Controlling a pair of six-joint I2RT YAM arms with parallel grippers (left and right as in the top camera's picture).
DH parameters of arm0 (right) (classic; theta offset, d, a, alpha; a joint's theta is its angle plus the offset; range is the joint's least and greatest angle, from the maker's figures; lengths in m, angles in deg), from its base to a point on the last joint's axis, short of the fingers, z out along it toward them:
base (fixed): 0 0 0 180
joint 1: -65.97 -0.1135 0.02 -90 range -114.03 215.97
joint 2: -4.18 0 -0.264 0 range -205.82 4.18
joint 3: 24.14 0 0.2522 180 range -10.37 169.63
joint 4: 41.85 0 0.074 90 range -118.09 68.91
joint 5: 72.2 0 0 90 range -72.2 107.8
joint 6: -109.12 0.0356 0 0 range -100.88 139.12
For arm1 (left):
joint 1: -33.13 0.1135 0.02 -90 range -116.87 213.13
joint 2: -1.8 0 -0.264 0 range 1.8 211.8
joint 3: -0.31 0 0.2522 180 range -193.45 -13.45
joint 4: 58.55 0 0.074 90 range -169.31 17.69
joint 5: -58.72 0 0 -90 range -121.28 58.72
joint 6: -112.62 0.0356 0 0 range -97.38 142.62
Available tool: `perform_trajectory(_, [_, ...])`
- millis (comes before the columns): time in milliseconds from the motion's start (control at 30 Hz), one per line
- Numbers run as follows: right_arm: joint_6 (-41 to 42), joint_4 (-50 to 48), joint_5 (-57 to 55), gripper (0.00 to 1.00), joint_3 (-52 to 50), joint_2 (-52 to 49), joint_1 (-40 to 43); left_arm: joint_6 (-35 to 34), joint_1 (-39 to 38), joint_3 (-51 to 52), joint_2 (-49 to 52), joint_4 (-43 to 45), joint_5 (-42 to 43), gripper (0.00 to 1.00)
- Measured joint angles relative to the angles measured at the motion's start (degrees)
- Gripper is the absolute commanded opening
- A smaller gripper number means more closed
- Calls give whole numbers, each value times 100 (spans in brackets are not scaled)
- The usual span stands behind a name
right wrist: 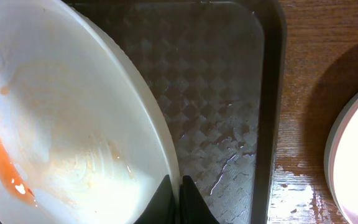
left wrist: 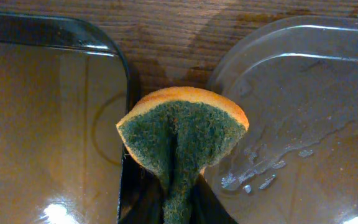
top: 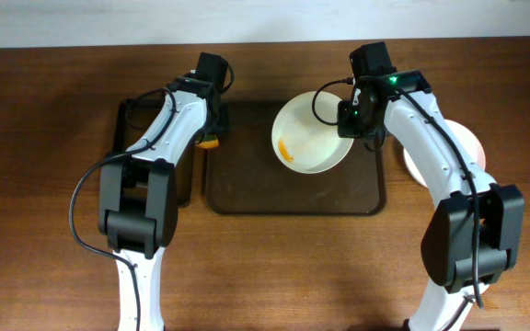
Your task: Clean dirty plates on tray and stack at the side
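The clean white plate (top: 444, 156) is beside the brown tray. Next, I set the white dirty plate down on top of it with my right gripper. The dirty plate is tilted over the brown tray.
A white dirty plate (top: 309, 136) with an orange sauce smear is tilted over the dark brown tray (top: 247, 188). My right gripper (top: 355, 118) is shut on its right rim; the wrist view shows the plate (right wrist: 67, 124), the smear at its lower left and the jaws (right wrist: 178, 193) pinching the rim. My left gripper (top: 212, 129) is shut on a green-and-orange sponge (left wrist: 182, 140) above the gap between the two trays; the sponge also shows in the overhead view (top: 210, 142). A clean white plate (top: 467, 147) lies on the table right of the tray, also seen in the right wrist view (right wrist: 356, 168).
A smaller black tray (top: 127, 119) lies left of the brown tray, under the left arm. Water streaks wet the brown tray (right wrist: 229, 124) and the wooden table beside it.
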Motion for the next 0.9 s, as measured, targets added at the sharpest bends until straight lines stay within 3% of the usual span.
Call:
perform_trajectory(200, [-2,-2,-4,4,0,0,0,-17,22,-101,-33,-315,468,0])
perform_trajectory(300, [2,-17,-492,4,0,0,0,-17,11,-157,-551,-518,789,0])
perform_trajectory(433, [219,79,-2468,4,0,2,-361,-17,11,-291,-896,-516,1119,0])
perform_trajectory(567, [931,542,-5528,4,-2,2,-1880,-24,11,-293,-896,-522,1167,0])
perform_trajectory(667, [1519,732,-6717,4,-11,2,-2538,-24,9,-293,-896,-520,1167,0])
perform_trajectory(800, [1980,726,-6651,4,-11,2,-2323,-24,9,-293,-896,-520,1165,0])
perform_trajectory(900, [2065,505,-4695,4,-22,17,-1635,-24,11,-293,-896,-520,1233,0])
